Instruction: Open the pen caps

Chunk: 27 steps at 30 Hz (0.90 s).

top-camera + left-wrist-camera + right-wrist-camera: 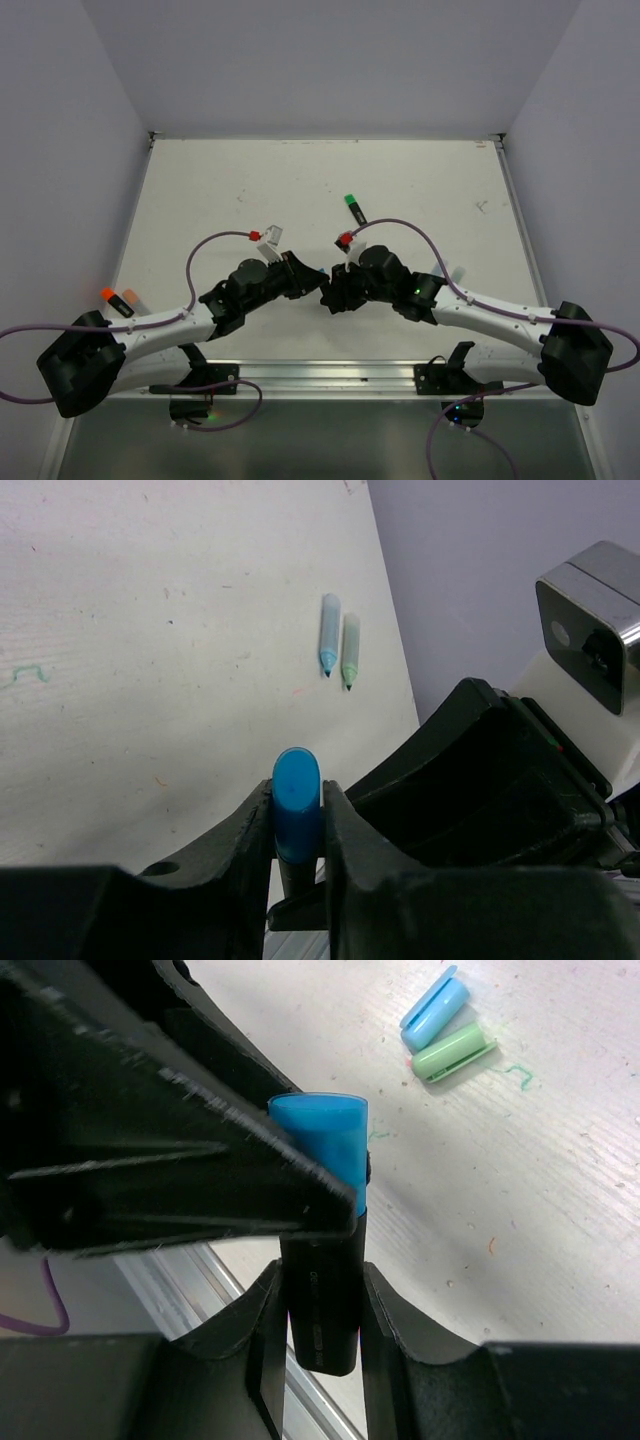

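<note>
My left gripper will open and grip nearer the cap's top [320, 1108] before pulling, because it reaches over the seam where the blue cap meets the black body.
A black marker [323, 1305] with a blue pen cap [332, 1145] is held in the air between my two grippers at the table's near middle. My left gripper [297, 792] is shut on the blue cap [296, 815]. My right gripper [322, 1285] is shut on the black body, and the cap still sits on the body's end. From above the two grippers meet tip to tip, left [303, 275] and right [335, 290], and hide the marker. A loose light blue cap [436, 1010] and a mint cap [450, 1052] lie on the table.
A green-capped black marker [352, 209] lies behind the grippers. An orange-capped marker [112, 298] lies at the left edge. Two uncapped pastel marker bodies, light blue [329, 632] and mint [350, 648], lie near the right wall. Purple cables loop over both arms.
</note>
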### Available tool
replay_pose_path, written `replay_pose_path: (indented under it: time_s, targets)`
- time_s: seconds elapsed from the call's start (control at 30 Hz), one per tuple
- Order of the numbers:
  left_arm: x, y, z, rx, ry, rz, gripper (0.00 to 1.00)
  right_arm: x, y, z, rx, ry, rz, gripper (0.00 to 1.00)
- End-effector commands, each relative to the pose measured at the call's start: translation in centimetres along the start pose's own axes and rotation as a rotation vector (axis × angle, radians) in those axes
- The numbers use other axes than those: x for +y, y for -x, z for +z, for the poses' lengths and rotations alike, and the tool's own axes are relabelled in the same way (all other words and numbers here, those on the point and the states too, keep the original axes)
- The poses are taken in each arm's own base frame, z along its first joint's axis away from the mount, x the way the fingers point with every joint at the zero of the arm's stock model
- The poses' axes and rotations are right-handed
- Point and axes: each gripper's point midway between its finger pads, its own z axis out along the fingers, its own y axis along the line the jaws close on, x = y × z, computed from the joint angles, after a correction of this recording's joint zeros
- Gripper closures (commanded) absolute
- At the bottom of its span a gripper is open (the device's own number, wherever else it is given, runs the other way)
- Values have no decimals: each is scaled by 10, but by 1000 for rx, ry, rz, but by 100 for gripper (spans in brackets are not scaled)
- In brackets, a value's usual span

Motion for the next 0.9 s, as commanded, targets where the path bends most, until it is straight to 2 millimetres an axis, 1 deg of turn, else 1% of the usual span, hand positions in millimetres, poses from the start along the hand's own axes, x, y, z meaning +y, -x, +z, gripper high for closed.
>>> replay_pose_path:
  time_s: [0.0,0.1,0.2,0.37,0.5,0.67,0.8,0.87]
  targets:
    - [-15,5,-3,-18,-60,-15,63,-1,12,3,-54,-6,6,100]
    - [-15,6,-4,-30,-57,-22,50,0,11,2,-54,0,9,100]
    - [-14,7,-5,-36,-52,-25,49,1,10,1,-53,8,7,100]
    - [-14,9,-7,-47,-53,-27,49,4,10,1,-52,18,10,100]
    - [-13,8,-6,-40,-53,-23,51,8,10,1,-50,28,15,100]
    - [-10,8,-6,-45,-47,-22,52,13,7,2,-39,40,6,100]
    - [-12,10,-6,-49,-43,-17,52,15,6,2,-37,43,3,100]
    - [-9,15,-5,-73,-24,-13,52,15,6,1,-36,44,2,100]
